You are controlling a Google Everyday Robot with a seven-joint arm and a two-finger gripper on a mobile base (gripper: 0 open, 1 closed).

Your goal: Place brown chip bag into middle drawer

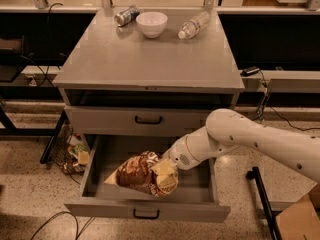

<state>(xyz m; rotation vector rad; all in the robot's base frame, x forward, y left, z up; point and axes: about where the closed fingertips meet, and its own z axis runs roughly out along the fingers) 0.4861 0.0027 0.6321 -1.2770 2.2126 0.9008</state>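
My gripper is to put down the brown chip bag. It will let go of it near the centre of the open middle drawer (167, 164), behind the drawer's black handle. The bag is still held up over that drawer, so it needs to go lower first.
The brown chip bag (138, 174) is dark brown with yellow ends and is held up over the open middle drawer (150, 209), left of its centre. My gripper (164, 168) is at the bag's right end, shut on it, with the white arm reaching in from the right. The drawer is pulled out wide, its black bar handle at the front. The closed grey drawer front (145, 120) is just above it.
On the cabinet top (150, 59) at the back stand a small silver can (126, 15), a white bowl (151, 23) and a clear plastic bottle (194, 25) on its side. A wire basket with clutter (70, 151) sits on the floor to the left. A black bar (262, 204) lies on the floor to the right.
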